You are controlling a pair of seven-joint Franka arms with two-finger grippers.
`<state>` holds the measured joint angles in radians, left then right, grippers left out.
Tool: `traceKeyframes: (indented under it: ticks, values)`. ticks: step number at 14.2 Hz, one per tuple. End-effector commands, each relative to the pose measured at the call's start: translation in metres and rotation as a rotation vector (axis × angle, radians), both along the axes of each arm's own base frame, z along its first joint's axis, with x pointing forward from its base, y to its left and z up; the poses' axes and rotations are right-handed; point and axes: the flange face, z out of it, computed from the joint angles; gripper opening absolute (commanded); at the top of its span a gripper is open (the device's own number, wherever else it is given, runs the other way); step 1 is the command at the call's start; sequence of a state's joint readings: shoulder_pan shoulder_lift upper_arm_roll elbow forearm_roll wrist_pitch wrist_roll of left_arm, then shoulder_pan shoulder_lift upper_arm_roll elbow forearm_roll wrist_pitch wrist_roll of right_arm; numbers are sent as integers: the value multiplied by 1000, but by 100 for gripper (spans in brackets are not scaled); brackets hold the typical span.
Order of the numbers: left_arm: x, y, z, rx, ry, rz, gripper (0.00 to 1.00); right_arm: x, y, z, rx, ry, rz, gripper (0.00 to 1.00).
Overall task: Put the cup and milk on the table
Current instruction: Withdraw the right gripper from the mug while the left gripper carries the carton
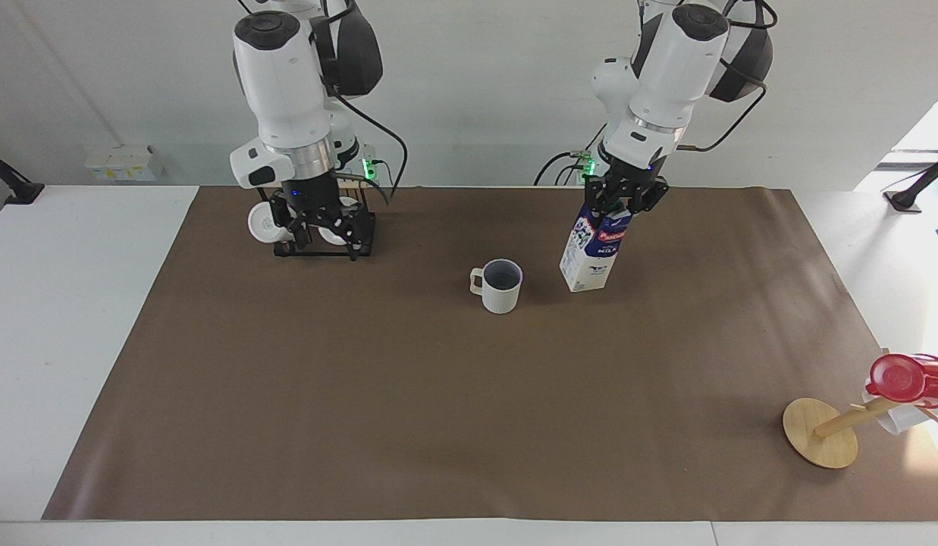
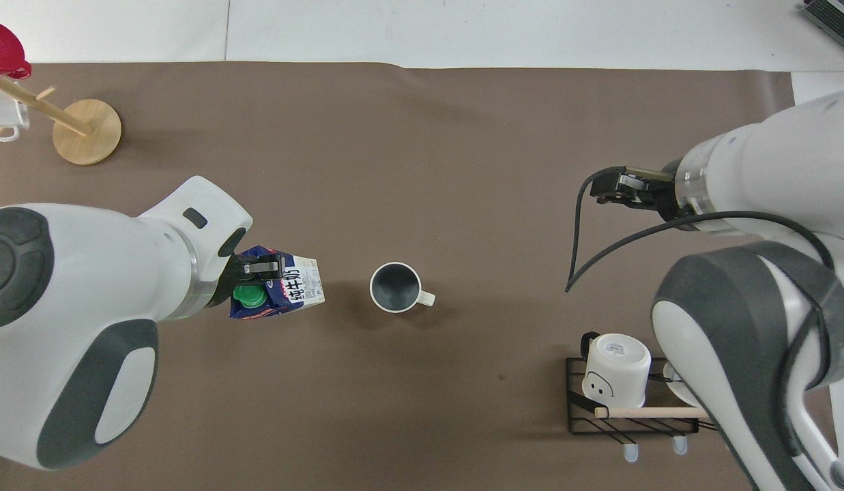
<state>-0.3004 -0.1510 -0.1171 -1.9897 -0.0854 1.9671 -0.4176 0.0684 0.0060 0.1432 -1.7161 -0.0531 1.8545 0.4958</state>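
Next, I set the milk on the brown paper (image 2: pixel 316 284) with my left gripper, beside the cream-white cup, opposite its handle.
The cream-white cup (image 1: pixel 502 287) (image 2: pixel 394 287) stands upright and alone on the brown paper of the table (image 1: pixel 438 425), its handle toward the right arm's end. The milk (image 1: pixel 594 254) (image 2: pixel 288 293) hangs tilted beside it toward the left arm's end, its bottom low over the paper. My left gripper (image 1: pixel 619 211) (image 2: pixel 260 268) is shut on the carton's top by the green cap. My right gripper (image 1: pixel 324 241) is open with nothing in it, off the mug rack on the side away from the robots.
A black wire rack (image 1: pixel 324 250) (image 2: pixel 633 409) with two white mugs (image 2: pixel 616 368) stands near the robots at the right arm's end. A wooden stand (image 1: pixel 821 432) (image 2: pixel 86 131) carrying a red cup (image 1: pixel 905 378) sits at the paper's corner farthest from the robots, at the left arm's end.
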Motion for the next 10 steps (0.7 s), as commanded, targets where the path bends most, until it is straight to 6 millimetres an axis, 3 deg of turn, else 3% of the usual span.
traceKeyframes:
  ticks: [1, 7, 10]
  values:
    - [11, -25, -23, -24, 7, 14, 51, -15, -18, 15, -7, 29, 60, 100]
    - [10, -28, -38, -6, 20, 10, 50, -22, -42, 57, 14, 105, 112, 100]
    - [5, -27, -49, 6, 40, 8, 48, -29, -50, 64, 17, 148, 129, 100]
